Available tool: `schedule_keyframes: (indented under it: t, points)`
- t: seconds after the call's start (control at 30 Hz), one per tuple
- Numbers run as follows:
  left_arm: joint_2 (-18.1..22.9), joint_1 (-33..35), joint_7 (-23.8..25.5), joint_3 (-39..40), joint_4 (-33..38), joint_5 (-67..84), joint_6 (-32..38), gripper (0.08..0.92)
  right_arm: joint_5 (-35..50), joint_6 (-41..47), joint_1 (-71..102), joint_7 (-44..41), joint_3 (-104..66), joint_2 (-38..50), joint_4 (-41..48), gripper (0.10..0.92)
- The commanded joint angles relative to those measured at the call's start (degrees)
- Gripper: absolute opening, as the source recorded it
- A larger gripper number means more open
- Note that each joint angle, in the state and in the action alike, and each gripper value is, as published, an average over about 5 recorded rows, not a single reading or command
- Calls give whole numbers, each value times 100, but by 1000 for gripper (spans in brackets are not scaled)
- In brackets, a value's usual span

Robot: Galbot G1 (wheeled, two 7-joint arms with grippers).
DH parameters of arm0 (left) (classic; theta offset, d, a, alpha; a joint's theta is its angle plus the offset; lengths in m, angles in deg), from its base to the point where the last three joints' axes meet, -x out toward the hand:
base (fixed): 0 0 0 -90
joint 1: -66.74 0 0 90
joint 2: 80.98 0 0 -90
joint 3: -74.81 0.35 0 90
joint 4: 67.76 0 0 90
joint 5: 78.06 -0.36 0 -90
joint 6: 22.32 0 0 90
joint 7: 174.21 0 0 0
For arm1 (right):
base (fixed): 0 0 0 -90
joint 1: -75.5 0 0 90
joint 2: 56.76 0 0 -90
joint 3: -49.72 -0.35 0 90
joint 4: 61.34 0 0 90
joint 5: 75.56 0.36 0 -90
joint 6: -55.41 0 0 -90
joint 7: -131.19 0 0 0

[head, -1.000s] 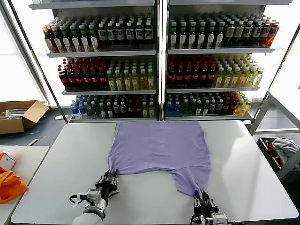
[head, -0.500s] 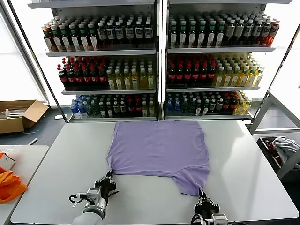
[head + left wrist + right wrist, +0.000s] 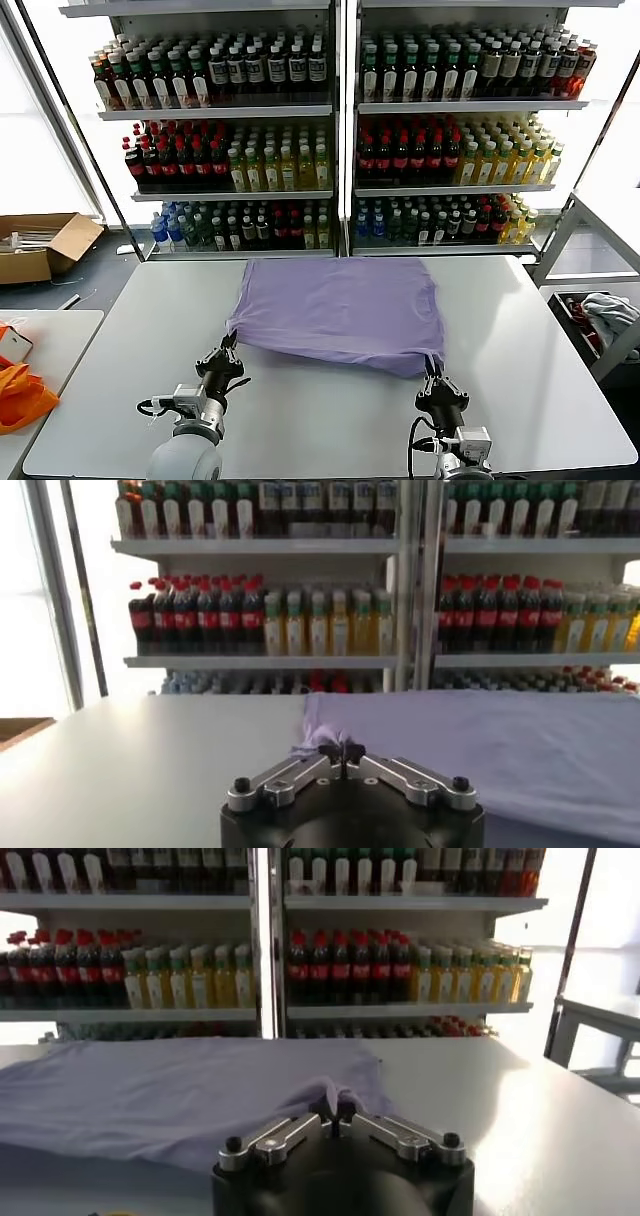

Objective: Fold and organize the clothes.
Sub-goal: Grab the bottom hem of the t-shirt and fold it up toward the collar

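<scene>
The robot's right gripper needs to release the T-shirt's near corner, now lifted off the white table, on top of the shirt (image 3: 410, 282) (image 3: 334, 1053), short of the far corner closest to the bin.
A plain lavender-purple T-shirt (image 3: 340, 305) lies on the white table (image 3: 120, 330), its near edge lifted off the surface and folding toward the shelves. My left gripper (image 3: 229, 342) is shut on the shirt's near left corner; it shows in the left wrist view (image 3: 341, 750) with cloth (image 3: 480, 750) bunched at the tips. My right gripper (image 3: 432, 364) is shut on the near right corner, and in the right wrist view (image 3: 338, 1110) the purple cloth (image 3: 170, 1093) spreads beyond it. No print shows.
Shelves of bottled drinks (image 3: 340, 130) stand behind the table. An orange bag (image 3: 18, 392) lies on a side table at the left. A cardboard box (image 3: 40, 245) sits on the floor at the left. A bin with grey-white cloth (image 3: 605, 315) stands at the right.
Both grippers have lifted the shirt's near edge and carried it away from me toward the shelves. The hanging right flap has been drawn up, so the shirt looks shorter.
</scene>
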Motion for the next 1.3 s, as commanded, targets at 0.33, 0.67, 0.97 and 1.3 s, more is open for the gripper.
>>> schedule_keyframes:
  t: [0.33,0.67,0.97,1.3]
  points:
    - [-20,-1793,-33,366,-1831,306,157,84,1,5,-2132,-468,108,-123,1854,116]
    - [-33,-2362,-80,634,-2619,362,-54,84,122,382,-2591,-568,275,-211,2408,116]
    - [-61,-2360,-100,686,-2679,351,-255,89,103,855,-2681,-476,333,-372,2672,198]
    - [-142,-1965,-287,590,-1993,296,-626,324,905,998,-2787,292,323,-744,2645,475]
